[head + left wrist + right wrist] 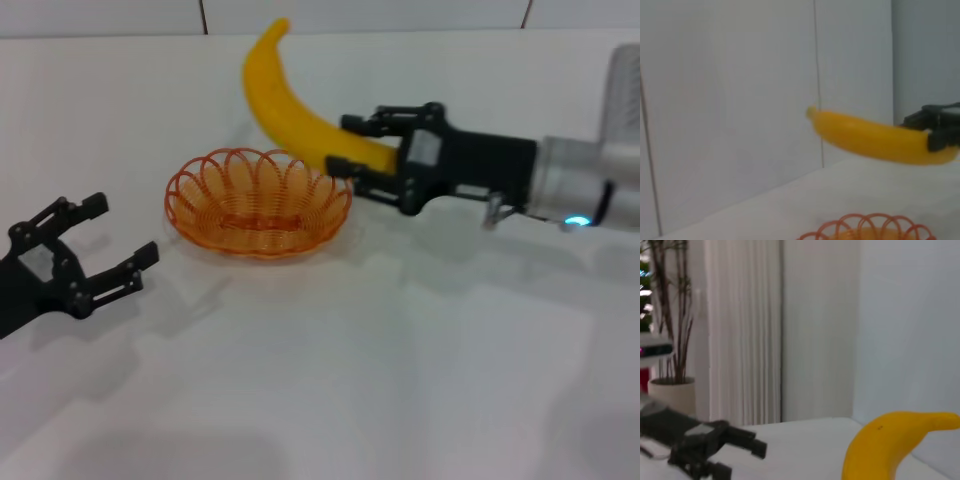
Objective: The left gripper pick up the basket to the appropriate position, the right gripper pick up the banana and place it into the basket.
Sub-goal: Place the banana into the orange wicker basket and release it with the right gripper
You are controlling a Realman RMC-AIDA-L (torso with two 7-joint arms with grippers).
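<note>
The right gripper I control will release the yellow banana across the middle of the orange wicker basket (264,208), with the banana's ends over the basket's rim. The banana is now held well above the rim.
The orange wicker basket (258,200) sits on the white table at centre left; its rim also shows in the left wrist view (867,227). My right gripper (360,150) reaches in from the right and is shut on one end of the yellow banana (285,105), holding it in the air just behind and above the basket's far right rim. The banana also shows in the left wrist view (875,137) and the right wrist view (890,445). My left gripper (105,240) is open and empty, low at the left, a short way from the basket.
The white table (400,360) runs to a tiled wall (400,15) at the back. In the right wrist view the left gripper (737,442) shows farther off, with a curtain (745,330) and a potted plant (670,340) behind it.
</note>
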